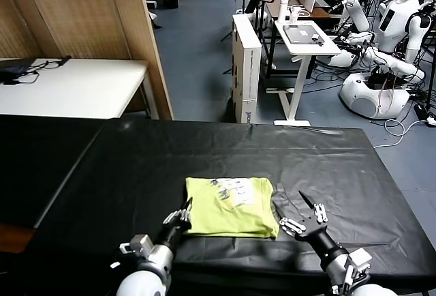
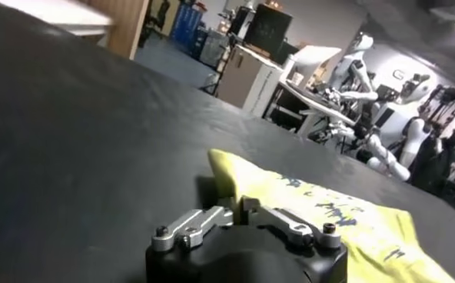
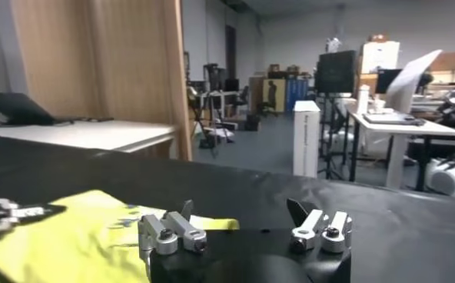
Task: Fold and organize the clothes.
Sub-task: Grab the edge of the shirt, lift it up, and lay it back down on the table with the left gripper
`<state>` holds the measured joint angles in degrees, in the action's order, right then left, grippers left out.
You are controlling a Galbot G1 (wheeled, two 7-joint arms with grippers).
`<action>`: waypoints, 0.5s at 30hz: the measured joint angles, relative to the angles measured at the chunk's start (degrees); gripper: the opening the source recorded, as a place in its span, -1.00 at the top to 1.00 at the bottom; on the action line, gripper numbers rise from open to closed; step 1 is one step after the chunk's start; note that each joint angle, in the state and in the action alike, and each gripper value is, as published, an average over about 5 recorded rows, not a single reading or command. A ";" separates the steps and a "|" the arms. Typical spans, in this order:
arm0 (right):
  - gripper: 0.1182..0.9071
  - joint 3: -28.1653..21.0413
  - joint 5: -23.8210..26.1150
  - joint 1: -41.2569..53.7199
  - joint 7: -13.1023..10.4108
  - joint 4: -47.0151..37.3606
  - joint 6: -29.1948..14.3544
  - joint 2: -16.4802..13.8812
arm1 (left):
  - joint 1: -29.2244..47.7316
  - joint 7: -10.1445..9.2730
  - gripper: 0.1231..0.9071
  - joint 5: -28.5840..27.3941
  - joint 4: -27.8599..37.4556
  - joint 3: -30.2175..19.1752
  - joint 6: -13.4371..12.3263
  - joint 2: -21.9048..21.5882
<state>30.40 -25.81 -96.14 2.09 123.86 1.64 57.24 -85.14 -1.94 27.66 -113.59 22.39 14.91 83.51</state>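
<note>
Next, my left gripper releases the lime T-shirt's folded edge over the printed patch with the white label [image 1: 228, 196] [image 2: 343, 218].
The lime T-shirt [image 1: 230, 207] lies folded in a flat rectangle on the black table [image 1: 122, 173], near its front edge. A printed patch with a white label [image 1: 235, 190] faces up. My left gripper [image 1: 184, 211] is low on the table at the shirt's left edge, with its jaws drawn together. In the left wrist view [image 2: 232, 209] the shirt [image 2: 343, 223] lies just past the fingertips. My right gripper [image 1: 291, 205] is open and empty, just right of the shirt's right edge. In the right wrist view [image 3: 243, 211] the shirt [image 3: 74, 238] is beside one finger.
A white table [image 1: 82, 88] with a dark laptop stands behind at the left, by a wooden partition [image 1: 136, 30]. A white box [image 1: 246, 64], a white desk [image 1: 303, 37] and several white robots [image 1: 381, 50] stand beyond the far edge.
</note>
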 joint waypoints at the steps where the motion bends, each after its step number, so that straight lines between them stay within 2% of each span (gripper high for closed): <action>1: -1.00 0.10 0.01 0.10 -0.26 -0.12 0.14 0.18 | 0.11 0.13 0.88 -0.52 -0.23 0.37 0.11 -0.43; 7: -1.00 0.16 0.24 0.93 -1.29 -0.98 0.87 1.29 | 0.28 0.47 0.88 -1.41 -2.10 3.87 0.52 -5.62; 15: -1.00 -0.37 0.27 2.12 -1.65 -2.44 1.10 2.50 | -2.14 0.25 0.88 3.26 -6.15 12.76 1.12 -17.87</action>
<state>30.02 -25.54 -94.02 0.44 121.43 2.74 59.74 -87.28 -1.68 30.93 -119.74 35.15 16.03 65.64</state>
